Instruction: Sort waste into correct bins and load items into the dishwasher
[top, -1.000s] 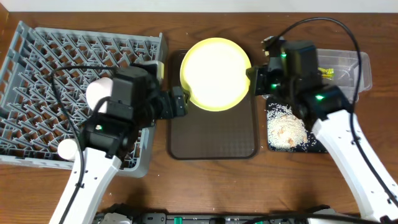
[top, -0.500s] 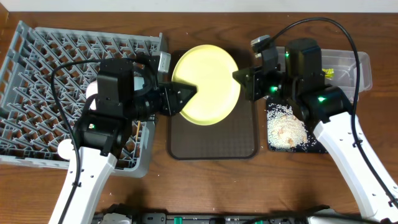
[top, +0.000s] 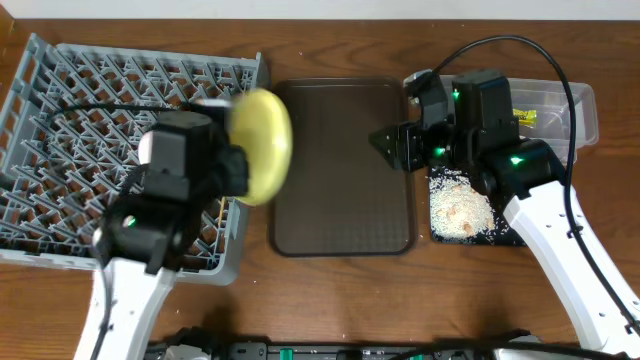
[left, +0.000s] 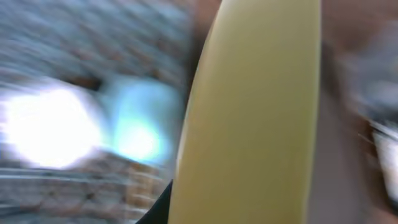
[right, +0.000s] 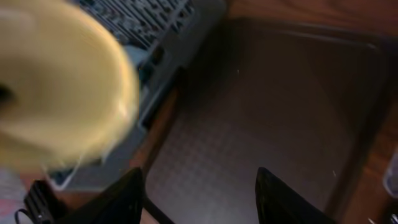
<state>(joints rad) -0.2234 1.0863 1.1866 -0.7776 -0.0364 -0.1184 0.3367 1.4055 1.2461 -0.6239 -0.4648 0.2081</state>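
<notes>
My left gripper is to release the yellow plate in the grey dish rack's near end (top: 190, 232) (left: 93, 199), before the light-blue shape.
The round yellow plate (top: 264, 146) hangs tilted on edge over the right rim of the grey dish rack (top: 90, 110), with my left gripper (top: 238, 165) shut on its rim. In the left wrist view the plate (left: 255, 112) fills the middle, blurred, and one dark finger (left: 161, 208) shows at its left edge. My right gripper (top: 384, 143) stands open and apart from the plate above the right side of the brown serving tray (top: 340, 190). In the right wrist view nothing lies between its fingers (right: 127, 193), and the plate (right: 56, 93) is at the upper left.
The black tray (top: 500, 238) with whitish crumbs (top: 460, 210) lies under my right arm. Behind it stands the clear tub (top: 575, 105) holding a green-yellow wrapper (top: 525, 117). Blurred white (left: 50, 124) and light-blue (left: 140, 124) shapes sit in the rack.
My left gripper shut on the plate and swung it left from over the brown tray to the rack's edge, tipping it on edge. My right gripper opened and let it go.
</notes>
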